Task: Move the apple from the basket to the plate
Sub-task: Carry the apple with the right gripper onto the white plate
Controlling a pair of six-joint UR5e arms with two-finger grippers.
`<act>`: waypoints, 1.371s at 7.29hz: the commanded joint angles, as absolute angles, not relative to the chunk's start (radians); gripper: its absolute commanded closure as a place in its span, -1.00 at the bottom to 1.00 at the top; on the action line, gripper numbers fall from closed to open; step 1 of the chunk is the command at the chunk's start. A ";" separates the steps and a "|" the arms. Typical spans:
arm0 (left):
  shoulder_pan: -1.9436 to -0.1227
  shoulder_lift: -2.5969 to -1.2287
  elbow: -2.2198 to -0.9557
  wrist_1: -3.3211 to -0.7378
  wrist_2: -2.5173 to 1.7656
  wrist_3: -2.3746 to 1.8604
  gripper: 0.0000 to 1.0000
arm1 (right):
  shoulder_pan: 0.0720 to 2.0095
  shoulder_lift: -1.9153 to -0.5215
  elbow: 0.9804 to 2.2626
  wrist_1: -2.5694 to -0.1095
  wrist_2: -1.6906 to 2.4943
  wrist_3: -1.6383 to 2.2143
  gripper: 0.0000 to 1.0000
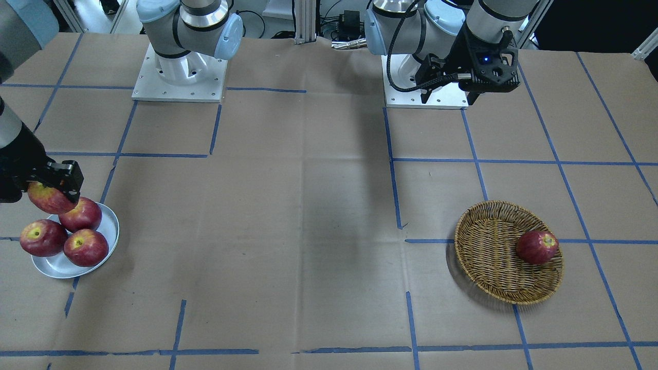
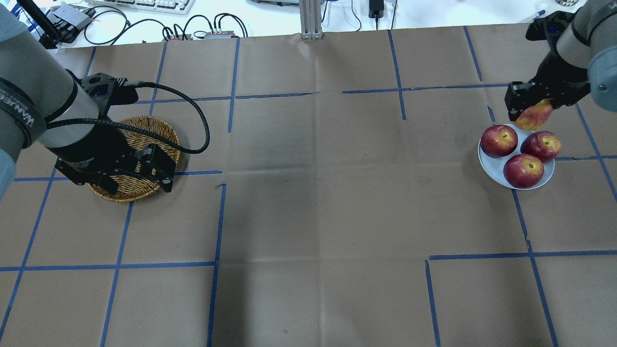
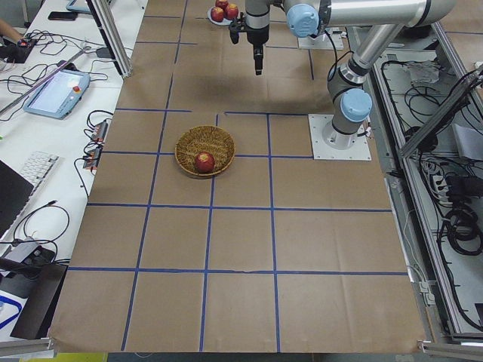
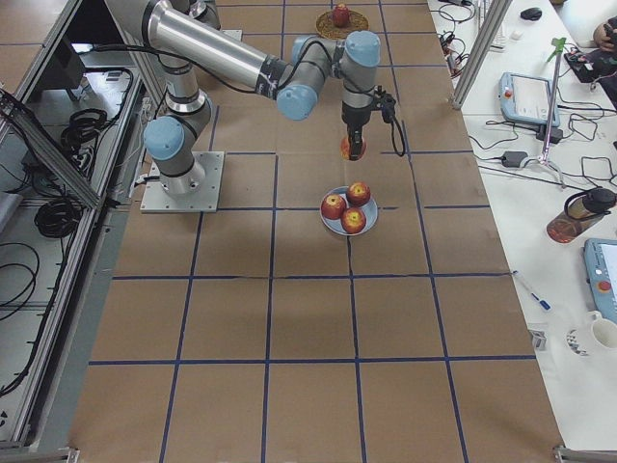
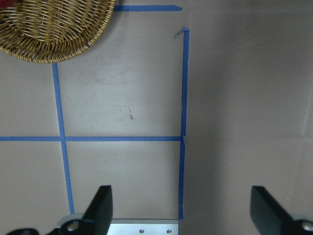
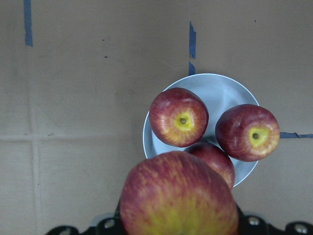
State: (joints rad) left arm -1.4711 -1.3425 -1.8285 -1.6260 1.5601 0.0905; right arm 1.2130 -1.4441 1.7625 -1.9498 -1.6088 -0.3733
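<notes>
My right gripper is going to release the lighter red apple, held near the plate's edge closest to my base, on top of the darker red apples (image 1: 54, 222) (image 6: 225, 151) that are on the pale plate.
My right gripper (image 1: 55, 186) is shut on the apple (image 1: 48, 199), a lighter red one with a yellow-orange blush. It holds the apple (image 2: 534, 116) in the air near the edge of the pale plate (image 2: 488, 165) closest to my base. In the right wrist view the apple (image 6: 178, 200) fills the bottom, with the plate (image 6: 215, 87) below it. The woven basket (image 1: 488, 257) sits on the other side of the table. My left gripper (image 5: 183, 210) is open and empty, high above the table beside the basket (image 5: 54, 34).
Three darker red apples (image 2: 501, 140) lie on the plate and fill most of it. One darker red apple (image 1: 537, 247) lies in the basket. Blue tape lines cross the brown table cover (image 2: 313, 193). The arm bases stand at the table's robot side.
</notes>
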 commanded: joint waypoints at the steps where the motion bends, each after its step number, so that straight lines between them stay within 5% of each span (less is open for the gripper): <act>1: -1.471 -1.342 -1.829 -1.626 1.560 0.091 -0.99 | 1.155 -1.410 1.836 -2.084 -1.580 -0.443 -0.22; 10: -1.470 -1.345 -1.829 -1.626 1.560 0.091 -0.99 | 1.095 -1.312 1.872 -2.167 -1.582 -0.483 -0.25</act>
State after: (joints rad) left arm -1.4700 -1.3452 -1.8285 -1.6260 1.5595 0.0905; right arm 1.0961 -1.3113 1.8775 -2.1647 -1.5814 -0.4845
